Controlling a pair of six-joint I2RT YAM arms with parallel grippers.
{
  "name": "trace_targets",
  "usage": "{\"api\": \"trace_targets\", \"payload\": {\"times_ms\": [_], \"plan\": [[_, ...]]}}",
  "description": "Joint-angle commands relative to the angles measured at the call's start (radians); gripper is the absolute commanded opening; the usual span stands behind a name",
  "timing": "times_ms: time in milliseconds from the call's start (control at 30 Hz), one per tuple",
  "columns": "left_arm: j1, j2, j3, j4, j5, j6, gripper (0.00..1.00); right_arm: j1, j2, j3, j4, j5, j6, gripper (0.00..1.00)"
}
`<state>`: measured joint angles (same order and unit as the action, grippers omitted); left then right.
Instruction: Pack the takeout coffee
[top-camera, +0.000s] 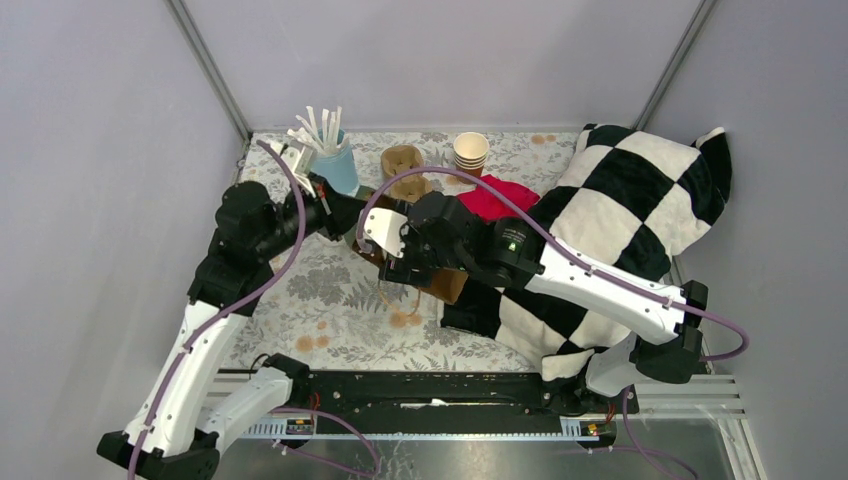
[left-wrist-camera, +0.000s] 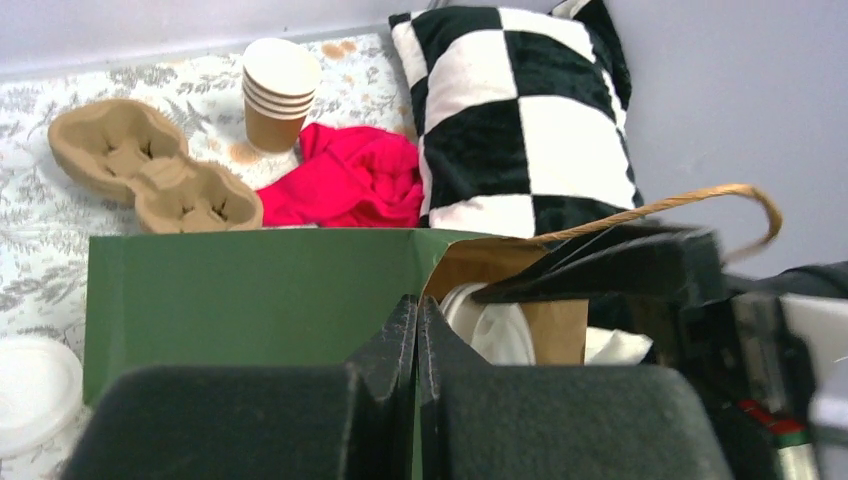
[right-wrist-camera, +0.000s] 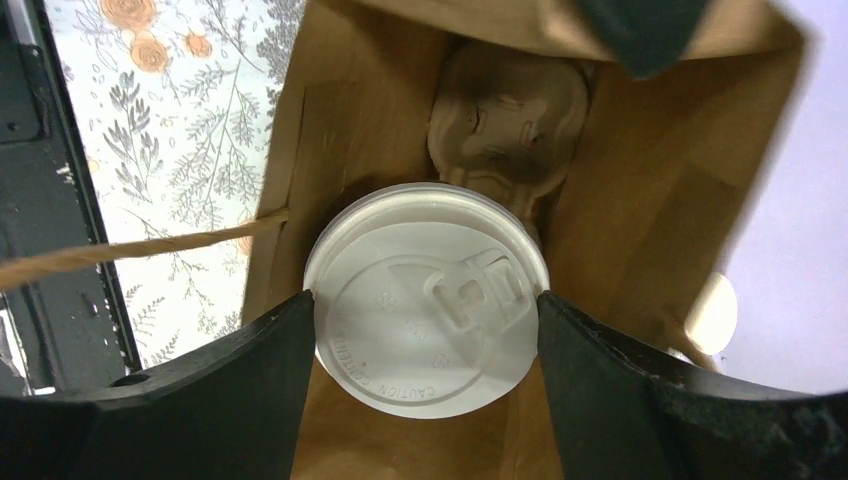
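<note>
The open paper bag sits at a slant around the coffee, so I should keep hold of the bag's rim at its far corner (left-wrist-camera: 432, 240) with my left gripper and swing the bag straight.
The takeout coffee (right-wrist-camera: 428, 300), a cup under a round white lid, sits upright inside an open paper bag (right-wrist-camera: 330, 130), above a pulp carrier (right-wrist-camera: 510, 110) at the bag's bottom. My right gripper (right-wrist-camera: 425, 302) reaches into the bag and is shut on the coffee, one finger touching each side of the lid. The bag is green outside (left-wrist-camera: 250, 290) and brown inside (top-camera: 448, 285). My left gripper (left-wrist-camera: 418, 312) is shut on the bag's top edge at its far corner, with the thin wall pinched between its fingers. In the left wrist view the lid (left-wrist-camera: 495, 325) shows in the bag's mouth. In the top view my right gripper (top-camera: 398, 255) hides the coffee.
A stack of lidless paper cups (top-camera: 471, 152), a second pulp carrier (top-camera: 404, 170) and a blue cup of white sticks (top-camera: 335, 165) stand at the back. A red cloth (top-camera: 497, 197) and a checkered pillow (top-camera: 620, 210) lie to the right. A loose white lid (left-wrist-camera: 30, 390) lies left of the bag.
</note>
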<state>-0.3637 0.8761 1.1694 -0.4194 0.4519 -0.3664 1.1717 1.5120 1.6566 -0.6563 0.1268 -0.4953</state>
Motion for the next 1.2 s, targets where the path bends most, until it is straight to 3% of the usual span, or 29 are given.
{"api": "trace_targets", "payload": {"times_ms": [0,200,467,533,633,767,1000,1167], "plan": [[-0.004,-0.067,-0.148,0.095,-0.044,0.005,0.0,0.009,-0.008,-0.03,0.01,0.046,-0.03,0.55],[-0.007,-0.159,-0.229,-0.028,-0.196,0.026,0.0,0.01,0.002,-0.113,0.087,-0.001,-0.027,0.55],[-0.007,-0.207,-0.211,-0.188,-0.342,-0.023,0.04,0.01,0.021,-0.109,0.098,-0.023,-0.016,0.55],[-0.007,-0.213,-0.203,-0.211,-0.372,-0.037,0.09,0.011,0.022,-0.117,0.097,-0.036,-0.024,0.55],[-0.007,-0.205,-0.181,-0.249,-0.418,-0.057,0.29,0.01,0.027,-0.126,0.1,-0.048,-0.026,0.55],[-0.007,-0.15,-0.107,-0.348,-0.471,-0.067,0.46,0.01,0.034,-0.124,0.114,-0.053,-0.021,0.55],[-0.047,-0.084,-0.038,-0.459,-0.518,-0.083,0.61,0.009,0.053,-0.114,0.135,-0.068,-0.009,0.55],[-0.165,-0.037,-0.032,-0.487,-0.615,-0.127,0.61,0.009,0.06,-0.119,0.147,-0.06,-0.004,0.55]]}}
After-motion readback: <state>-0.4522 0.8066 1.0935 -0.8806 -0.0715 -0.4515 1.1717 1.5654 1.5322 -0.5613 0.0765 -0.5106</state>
